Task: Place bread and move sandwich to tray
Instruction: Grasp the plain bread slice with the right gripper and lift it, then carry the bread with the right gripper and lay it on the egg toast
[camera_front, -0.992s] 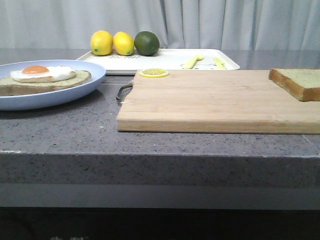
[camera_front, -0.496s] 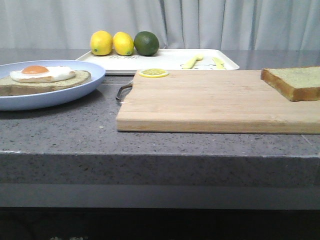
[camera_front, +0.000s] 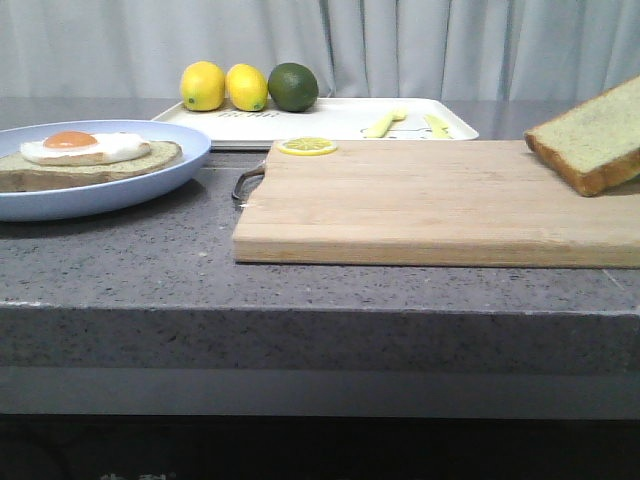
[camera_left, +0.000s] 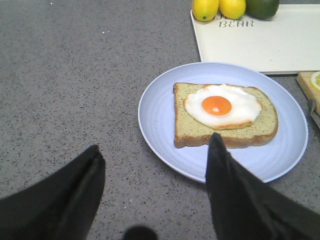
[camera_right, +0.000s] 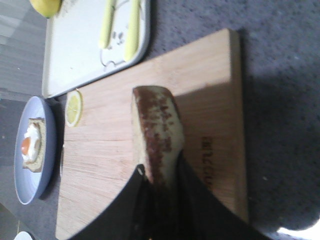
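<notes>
Next, I let go of the bread with my right gripper on top of the fried egg (camera_front: 86, 127) (camera_right: 31, 145) on the light blue plate.
The bread (camera_front: 592, 143) is a thick slice with brown crust, tilted up at the right edge of the front view, above the wooden board. My right gripper (camera_right: 161, 181) is shut on the bread (camera_right: 156, 135) and holds it over the board. The light blue plate (camera_front: 150, 185) at the left carries one slice (camera_front: 95, 165) with a fried egg (camera_front: 80, 146) on top. My left gripper (camera_left: 155, 155) is open, hovering over the counter beside the plate (camera_left: 160, 120). The white tray (camera_front: 340, 118) lies at the back.
The wooden cutting board (camera_front: 430, 200) fills the middle and right, with a lemon slice (camera_front: 307, 146) at its far left corner. Two lemons (camera_front: 203, 85) and a lime (camera_front: 293, 87) sit on the tray's left end; yellow cutlery (camera_front: 385, 123) lies on its right part.
The bread has moved left and now tilts up off the board, its right edge raised. The plate and left gripper have not moved.
</notes>
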